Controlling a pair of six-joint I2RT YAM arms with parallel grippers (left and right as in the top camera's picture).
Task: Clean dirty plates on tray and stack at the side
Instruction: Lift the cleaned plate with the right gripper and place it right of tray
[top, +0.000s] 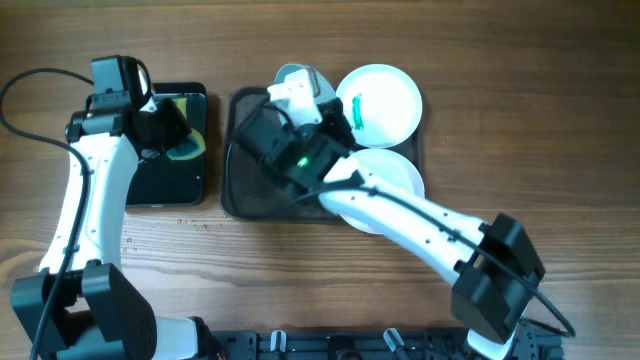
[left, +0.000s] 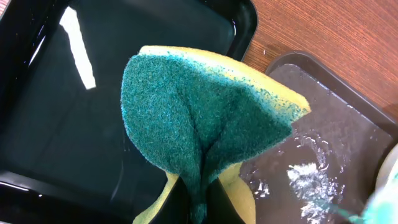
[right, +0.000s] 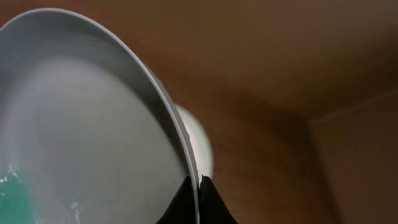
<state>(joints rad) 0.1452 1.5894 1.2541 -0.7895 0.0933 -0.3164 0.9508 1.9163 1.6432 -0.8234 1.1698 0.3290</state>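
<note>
My right gripper is going to release the white plate on the wooden table (top: 474, 151), next to the tray and opposite the black container.
My right gripper (top: 297, 100) (right: 199, 185) is shut on the rim of a white plate (top: 291, 73) (right: 74, 118) and holds it tilted on edge over the far left of the dark grey tray (top: 250, 195). A teal smear shows low on that plate's face. A second plate (top: 380, 100) with a green smear lies at the tray's far right. A third plate (top: 395, 172) lies at the near right, partly under my right arm. My left gripper (top: 178, 140) (left: 199, 208) is shut on a folded green and yellow sponge (left: 199, 118) over the black container.
The glossy black container (top: 165, 180) (left: 56, 124) holds water and stands left of the tray. The tray's wet far-left corner (left: 336, 130) shows in the left wrist view. Bare wooden table (top: 520, 110) lies to the right and in front.
</note>
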